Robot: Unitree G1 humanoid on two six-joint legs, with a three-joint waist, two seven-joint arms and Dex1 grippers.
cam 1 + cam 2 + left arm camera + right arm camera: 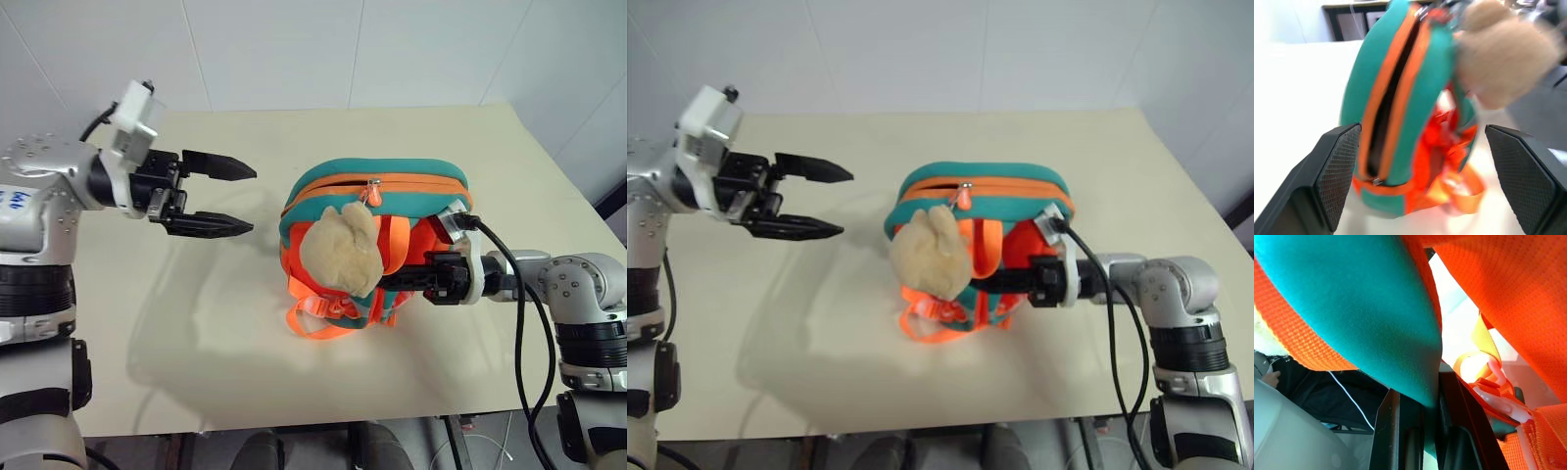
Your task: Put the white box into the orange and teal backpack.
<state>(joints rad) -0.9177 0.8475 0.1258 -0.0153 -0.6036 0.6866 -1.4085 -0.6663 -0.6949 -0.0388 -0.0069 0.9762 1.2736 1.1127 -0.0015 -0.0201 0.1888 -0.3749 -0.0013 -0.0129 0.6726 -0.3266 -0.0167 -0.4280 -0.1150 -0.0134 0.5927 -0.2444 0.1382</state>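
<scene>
I will close my left gripper on the round body (338, 257) (1506, 66) of the tan plush toy, because the toy hangs from the backpack's zip pull.
The orange and teal backpack (392, 184) stands upright in the middle of the table, a tan plush toy (341, 250) hanging on its front. In the left wrist view its top zip (1382, 122) shows a dark, narrow gap. My right gripper (387, 282) reaches in level from the right and is shut on a teal strap (1400, 333) of the backpack. My left gripper (253, 201) hovers above the table to the left of the backpack, open and holding nothing, pointing at it. The white box is out of view.
The beige table (196, 323) has bare surface to the left of and in front of the backpack; its front edge (294, 426) is close to me. A white wall stands behind. A black cable (519, 323) hangs along my right arm.
</scene>
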